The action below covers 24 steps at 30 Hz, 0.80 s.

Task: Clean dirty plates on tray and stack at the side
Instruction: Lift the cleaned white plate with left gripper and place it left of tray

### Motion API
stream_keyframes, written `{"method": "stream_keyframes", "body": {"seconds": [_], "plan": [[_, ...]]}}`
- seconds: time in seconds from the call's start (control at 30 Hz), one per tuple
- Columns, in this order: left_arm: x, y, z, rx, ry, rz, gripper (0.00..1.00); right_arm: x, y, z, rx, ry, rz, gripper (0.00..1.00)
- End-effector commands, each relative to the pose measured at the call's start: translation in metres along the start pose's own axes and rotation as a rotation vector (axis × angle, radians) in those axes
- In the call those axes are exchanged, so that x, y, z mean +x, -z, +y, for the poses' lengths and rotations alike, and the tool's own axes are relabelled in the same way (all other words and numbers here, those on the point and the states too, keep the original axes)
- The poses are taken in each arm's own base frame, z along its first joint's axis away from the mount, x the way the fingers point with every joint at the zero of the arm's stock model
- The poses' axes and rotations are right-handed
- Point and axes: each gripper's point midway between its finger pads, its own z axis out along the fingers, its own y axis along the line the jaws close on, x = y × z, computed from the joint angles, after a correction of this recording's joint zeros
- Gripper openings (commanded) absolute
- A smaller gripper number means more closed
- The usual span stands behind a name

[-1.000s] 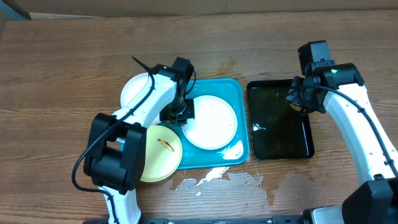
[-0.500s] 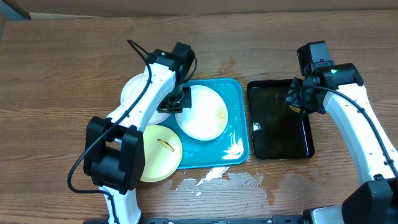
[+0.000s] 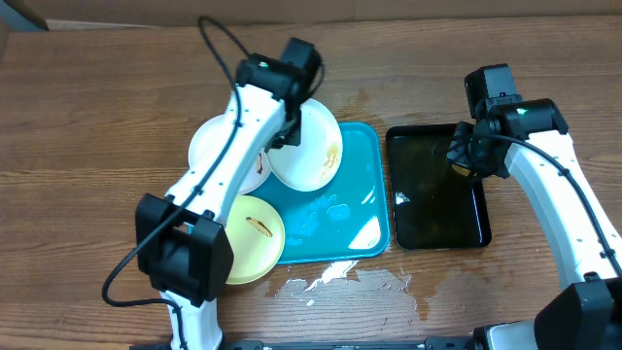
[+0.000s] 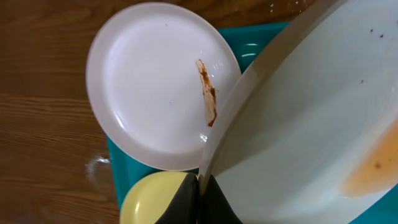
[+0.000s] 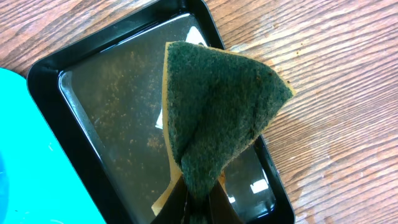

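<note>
The cleaned white plate will leave my left gripper on the bare wood (image 3: 120, 168) just outside the brown-smeared plate's tray edge.
My left gripper (image 3: 284, 136) is shut on the rim of a white plate (image 3: 309, 151) and holds it tilted above the middle of the turquoise tray's back edge. In the left wrist view the held plate (image 4: 305, 124) shows an orange smear, with the jaws (image 4: 200, 199) pinching its edge. A second white plate (image 3: 216, 146) with a brown smear (image 4: 208, 93) lies at the tray's left. The pale yellow plate (image 3: 251, 238), also smeared, lies in front of it. My right gripper (image 3: 466, 156) is shut on a green sponge (image 5: 217, 106) above the black tray (image 3: 437, 204).
Water pools on the turquoise tray's floor (image 3: 330, 209) and on the wooden table in front of it (image 3: 340, 282). The black tray (image 5: 112, 112) stands just to the right of the turquoise tray (image 5: 25, 143). A cable loops above the left arm.
My left gripper has lifted the white plate off the tray's middle and carried it back and left, tilting it. The right arm has not moved.
</note>
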Motion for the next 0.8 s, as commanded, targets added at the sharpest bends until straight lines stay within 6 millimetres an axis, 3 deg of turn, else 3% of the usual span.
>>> {"method": "stream_keyframes", "body": {"seconds": [0.0,0.37,0.63,0.77], "plan": [[-0.019,0.025,0.008,-0.236,-0.088,-0.171,0.04,-0.002,0.003,0.0,-0.002,0.007,-0.012,0.04],[-0.03,0.105,-0.016,-0.601,-0.215,-0.539,0.04,0.001,0.0,-0.002,0.004,0.03,-0.001,0.04],[-0.024,0.114,-0.024,-0.608,-0.222,-0.571,0.04,0.001,0.0,-0.002,0.004,0.03,-0.001,0.04],[-0.021,0.123,-0.022,-0.606,-0.109,-0.636,0.04,0.0,0.0,-0.002,0.002,0.03,-0.004,0.04]]}}
